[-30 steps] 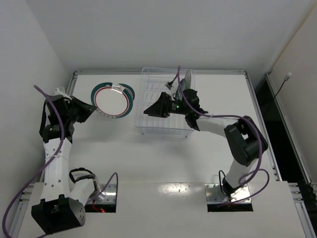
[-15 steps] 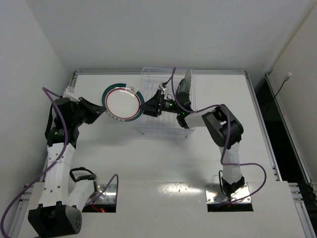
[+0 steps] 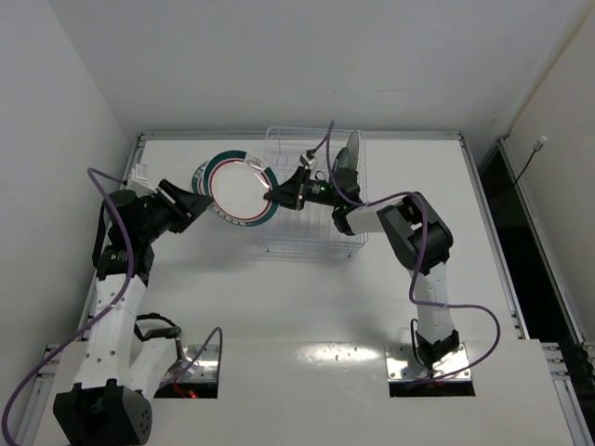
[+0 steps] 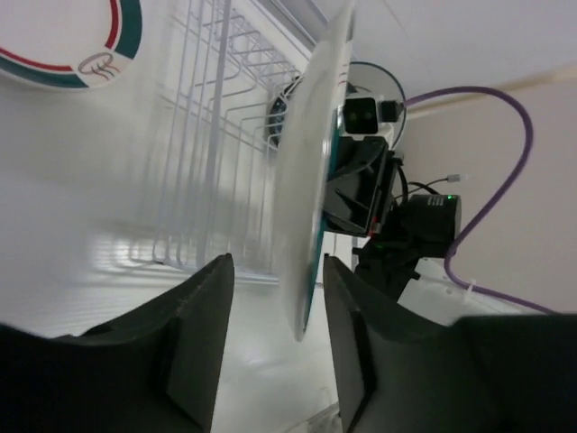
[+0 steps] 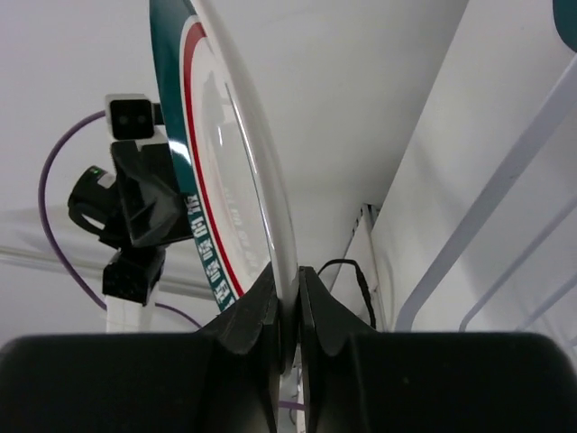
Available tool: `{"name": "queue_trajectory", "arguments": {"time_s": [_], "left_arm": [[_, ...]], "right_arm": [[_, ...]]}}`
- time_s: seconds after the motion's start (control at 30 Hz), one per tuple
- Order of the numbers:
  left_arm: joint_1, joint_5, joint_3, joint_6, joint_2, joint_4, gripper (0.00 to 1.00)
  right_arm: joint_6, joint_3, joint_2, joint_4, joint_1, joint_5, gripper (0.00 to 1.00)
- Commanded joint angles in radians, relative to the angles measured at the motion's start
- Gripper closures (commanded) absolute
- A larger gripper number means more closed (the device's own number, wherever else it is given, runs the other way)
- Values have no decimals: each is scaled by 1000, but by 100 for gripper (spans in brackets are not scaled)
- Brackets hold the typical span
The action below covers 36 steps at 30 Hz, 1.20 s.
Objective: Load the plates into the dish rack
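Observation:
The white plate, now held tilted with its face up beside the white rack, will go down upright in the wire slot (image 3: 328, 171) beside the dish rack's standing plate, set there by my right gripper.
A white plate with a teal rim and a red ring (image 3: 240, 186) is held tilted, face up, in the air just left of the white dish rack (image 3: 307, 232). My right gripper (image 3: 272, 195) is shut on its right rim; in the right wrist view the fingers (image 5: 288, 289) pinch the plate's edge (image 5: 225, 135). My left gripper (image 3: 200, 200) is at the opposite rim. Its jaws (image 4: 275, 263) are open, with the plate's edge (image 4: 311, 180) between them and a gap on each side. A second, similar plate (image 3: 203, 175) lies flat on the table behind. Another plate (image 3: 349, 160) stands in the rack's far right corner.
The rack's wire slots (image 4: 216, 117) are just beyond the held plate. The flat plate (image 4: 63, 36) lies left of the rack. The table's raised back edge (image 3: 297, 136) runs close behind the rack, and the left wall is near my left arm.
My left arm carried the plate right, toward the rack. The right gripper reached left, met it and shut on its rim. The left jaws have opened off the plate.

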<state>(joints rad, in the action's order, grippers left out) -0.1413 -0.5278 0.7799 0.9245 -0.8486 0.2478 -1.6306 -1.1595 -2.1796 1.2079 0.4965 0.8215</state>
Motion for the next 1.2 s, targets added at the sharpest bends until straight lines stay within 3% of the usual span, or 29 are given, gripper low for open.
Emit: {"name": "queue_trajectory", "arguments": {"time_s": [0.0,0.03,0.07,0.1,0.13,0.17,0.2,0.23,0.3,0.4,0.5,0.7,0.9,1.17], "left_arm": [[2,-29,-22,14,14,-64,55],[2,6,-22,1,14,-24,39],[2,29,-12,-10,14,-3,34],[2,55,-2,-21,14,20,32],[2,81,7,-36,14,74,30],[2,151,36,-67,14,103,27],[2,190,50,-82,14,155,23],[2,222,62,-94,14,175,23],[2,312,82,-133,5,209,23],[2,409,91,-159,5,243,20],[2,477,91,-184,-4,265,20],[2,569,35,-205,-4,274,18],[2,638,-42,-234,28,260,13],[2,629,-76,-234,26,223,13]], "right_arm": [[26,-6,170,156,-22,-19,100],[97,13,244,46,-33,-36,100],[154,23,292,45,-33,-48,100],[229,23,347,-173,-44,-65,100],[455,8,406,-341,-55,-124,100],[598,-26,467,-768,-55,-192,100],[858,-134,563,-968,-40,-395,100],[955,-191,595,-1122,-24,-507,100],[1055,-291,624,-1354,-10,-680,100],[1109,-388,600,-1572,-42,-932,100],[1169,-483,558,-1724,-42,-1152,100],[1201,-661,433,-1852,-42,-1359,100],[1180,-874,282,-1956,-21,-1482,100],[1180,-966,118,-1970,-9,-1593,100]]}}
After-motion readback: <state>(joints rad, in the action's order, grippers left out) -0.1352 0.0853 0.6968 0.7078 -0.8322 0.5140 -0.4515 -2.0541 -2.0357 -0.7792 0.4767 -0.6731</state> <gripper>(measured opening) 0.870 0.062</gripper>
